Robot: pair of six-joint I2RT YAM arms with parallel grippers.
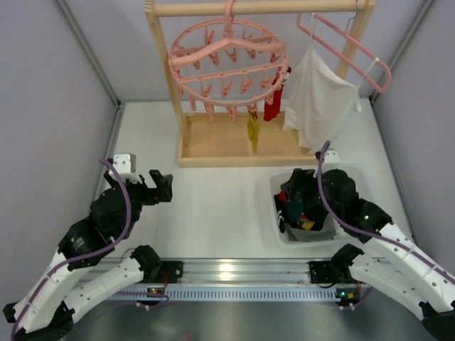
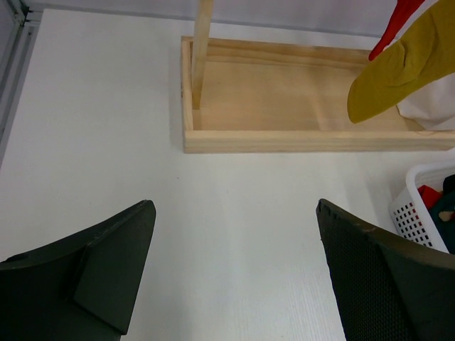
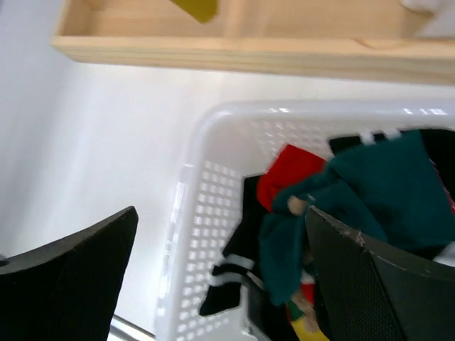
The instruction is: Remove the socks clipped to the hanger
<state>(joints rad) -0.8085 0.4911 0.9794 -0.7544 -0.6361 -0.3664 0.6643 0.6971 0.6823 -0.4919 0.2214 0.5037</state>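
I need to next move my right gripper to the mustard yellow sock under the round pink hanger and close it on the sock's loose lower end (image 1: 254, 146) (image 3: 203, 12).
The round pink hanger (image 1: 227, 60) hangs from the wooden rail. A red sock (image 1: 273, 105) and a mustard yellow sock (image 1: 253, 133) stay clipped at its right front; both also show in the left wrist view, red sock (image 2: 398, 21) and yellow sock (image 2: 402, 71). My left gripper (image 1: 162, 186) is open and empty over the table (image 2: 234, 213). My right gripper (image 1: 295, 185) is open over the white basket (image 3: 206, 213), its jaws (image 3: 220, 220) empty. In the basket lie a teal sock (image 3: 370, 185), a red sock (image 3: 291, 170) and a black striped sock (image 3: 234, 263).
The wooden rack's base tray (image 1: 213, 145) stands behind the basket, also seen in the left wrist view (image 2: 298, 99). A white cloth (image 1: 320, 99) hangs on a plain pink hanger (image 1: 348, 46) at the right. Grey walls close in both sides.
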